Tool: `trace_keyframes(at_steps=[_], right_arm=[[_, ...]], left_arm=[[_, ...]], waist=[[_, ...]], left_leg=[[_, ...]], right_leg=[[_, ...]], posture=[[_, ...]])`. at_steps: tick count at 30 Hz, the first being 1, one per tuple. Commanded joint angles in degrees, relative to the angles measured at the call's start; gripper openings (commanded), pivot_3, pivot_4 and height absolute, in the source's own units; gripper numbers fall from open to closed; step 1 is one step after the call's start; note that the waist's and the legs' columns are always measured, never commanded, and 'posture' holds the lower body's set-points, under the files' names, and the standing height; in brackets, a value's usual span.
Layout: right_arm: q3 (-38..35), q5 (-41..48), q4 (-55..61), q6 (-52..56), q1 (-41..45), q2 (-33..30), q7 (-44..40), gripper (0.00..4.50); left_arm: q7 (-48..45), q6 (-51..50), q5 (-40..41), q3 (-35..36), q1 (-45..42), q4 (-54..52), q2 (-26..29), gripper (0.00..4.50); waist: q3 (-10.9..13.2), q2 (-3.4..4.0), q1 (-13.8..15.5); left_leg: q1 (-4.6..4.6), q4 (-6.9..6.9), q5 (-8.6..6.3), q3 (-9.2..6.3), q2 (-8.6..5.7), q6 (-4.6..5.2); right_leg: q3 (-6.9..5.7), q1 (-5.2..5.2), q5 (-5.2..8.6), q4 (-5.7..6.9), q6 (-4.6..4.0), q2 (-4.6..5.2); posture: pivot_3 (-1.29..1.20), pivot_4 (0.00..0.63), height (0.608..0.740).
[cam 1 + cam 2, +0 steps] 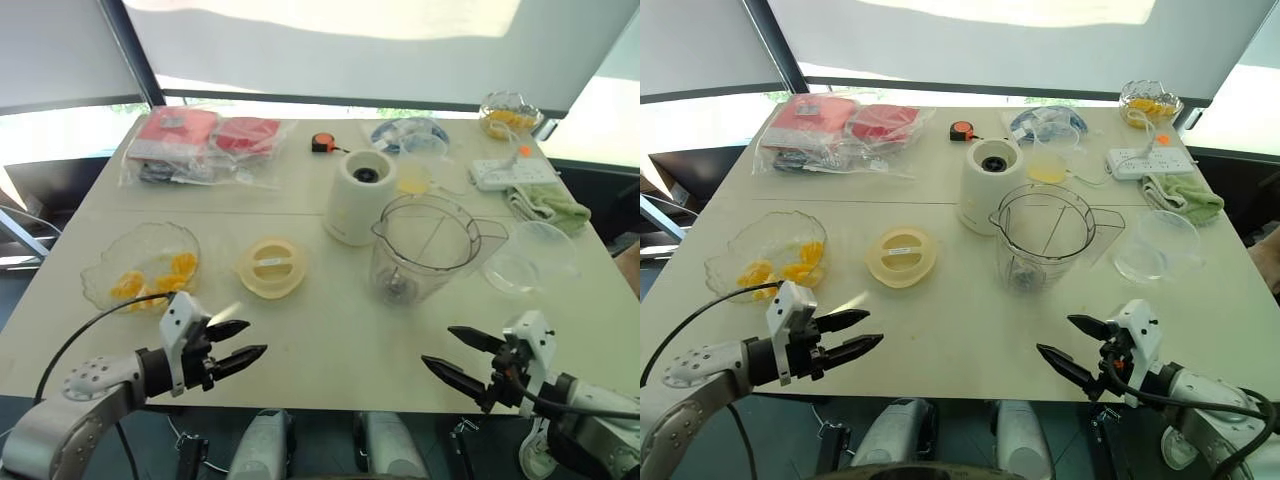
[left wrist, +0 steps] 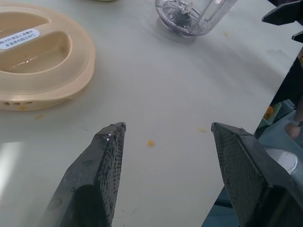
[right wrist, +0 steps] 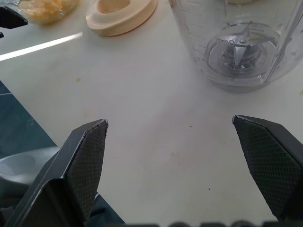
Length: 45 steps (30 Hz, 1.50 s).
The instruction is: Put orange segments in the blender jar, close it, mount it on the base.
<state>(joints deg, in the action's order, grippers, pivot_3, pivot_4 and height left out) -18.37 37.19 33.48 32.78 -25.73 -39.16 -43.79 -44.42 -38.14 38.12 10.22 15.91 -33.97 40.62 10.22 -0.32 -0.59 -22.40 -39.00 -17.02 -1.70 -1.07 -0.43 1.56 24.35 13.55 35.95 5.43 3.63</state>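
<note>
I need to close my left gripper on the orange segment in the glass bowl [image 1: 127, 285], the one that lies farthest away from the pale yellow lid.
The orange segments [image 1: 168, 276] lie in a wavy-edged glass bowl [image 1: 105, 262] at the table's left. Right of centre stands the clear blender jar [image 1: 425, 245], upright, with no lid on it and blades at its bottom [image 3: 238, 45]. Just behind it to the left is the cream base [image 1: 358, 196]. The pale yellow lid [image 1: 271, 267] rests flat between bowl and jar. My left gripper [image 1: 255, 338] hovers open over the near edge, in front of the bowl and lid. At the near right my right gripper [image 1: 437, 346] is also open, in front of the jar. Both hold nothing.
A shallow clear bowl [image 1: 530, 258] sits right of the jar. At the back are bagged red items [image 1: 200, 145], a tape measure [image 1: 323, 143], a blue plate [image 1: 408, 132], a power strip [image 1: 512, 172], a green cloth [image 1: 548, 208] and a second fruit bowl [image 1: 510, 112].
</note>
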Motion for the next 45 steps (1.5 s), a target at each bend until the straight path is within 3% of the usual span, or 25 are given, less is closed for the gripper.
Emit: trace_keyframes(at_steps=[1, 18, 30, 34, 38, 42, 45], right_arm=[[-0.39, -0.08, -0.08, -0.73, 0.98, -0.73, -0.92, 4.43], [1.62, -1.96, -2.27, -0.6, 4.82, -1.32, -2.92, 4.43], [4.03, -3.03, -3.28, 0.11, 8.66, -2.62, -4.06, 4.43], [2.78, 3.08, 0.31, 6.29, 11.48, -5.8, -5.17, 4.43], [2.42, 10.58, 3.41, 12.97, 17.3, -7.12, -2.75, 4.43], [4.44, 12.44, 5.36, 15.64, 21.44, -6.85, 0.31, 4.43], [5.32, 13.03, 6.59, 16.64, 22.77, -6.75, 2.18, 4.43]], left_arm=[[0.01, 0.78, 0.78, 1.43, 0.2, -1.77, 0.16, 2.99], [2.95, 0.36, 2.06, 2.02, -0.03, -2.25, -2.04, 2.99], [2.31, 0.81, 0.58, 5.43, -3.62, 0.21, 2.47, 2.99], [0.59, -3.12, 4.39, 11.73, -9.56, 3.22, 7.97, 2.99], [5.67, -15.62, 10.99, 17.28, -20.77, 10.74, 13.31, 2.99], [10.51, -26.31, 7.85, 13.6, -30.69, 22.88, 19.23, 2.99], [17.84, -30.3, 1.88, 8.22, -40.45, 33.07, 17.54, 2.99]], waist=[[0.0, 0.0, 0.0], [0.0, -0.01, 0.01], [0.02, -0.02, 0.06], [0.05, -0.06, 0.02], [0.09, -0.11, -0.03], [0.22, -0.3, -0.25], [0.31, -0.42, 0.08]], left_leg=[[0.0, 0.0, 0.0, 0.0, 0.0, 0.0], [0.0, -0.01, 0.0, 0.0, 0.0, 0.0], [0.02, -0.01, 0.0, 0.01, -0.01, 0.0], [0.02, -0.01, 0.01, -0.01, -0.01, 0.01], [0.02, -0.01, 0.01, -0.02, -0.01, 0.01], [0.03, -0.01, 0.01, -0.03, -0.02, 0.02], [0.01, 0.02, 0.0, -0.03, -0.05, 0.02]], right_leg=[[0.0, 0.0, 0.0, -0.01, 0.0, 0.0], [-0.02, 0.0, -0.01, 0.01, -0.01, -0.02], [-0.03, -0.01, -0.02, 0.04, -0.01, -0.05], [-0.06, 0.01, -0.02, 0.07, -0.02, -0.08], [-0.09, 0.02, -0.03, 0.08, -0.01, -0.14], [-0.1, 0.02, -0.03, 0.11, 0.03, -0.3], [-0.1, 0.05, -0.04, 0.12, 0.15, -0.28]], posture=[[0.0, 0.15, 0.74], [0.0, 0.15, 0.74], [0.0, 0.15, 0.74], [0.0, 0.15, 0.74], [0.0, 0.15, 0.74], [0.0, 0.15, 0.74], [0.0, 0.15, 0.74]])
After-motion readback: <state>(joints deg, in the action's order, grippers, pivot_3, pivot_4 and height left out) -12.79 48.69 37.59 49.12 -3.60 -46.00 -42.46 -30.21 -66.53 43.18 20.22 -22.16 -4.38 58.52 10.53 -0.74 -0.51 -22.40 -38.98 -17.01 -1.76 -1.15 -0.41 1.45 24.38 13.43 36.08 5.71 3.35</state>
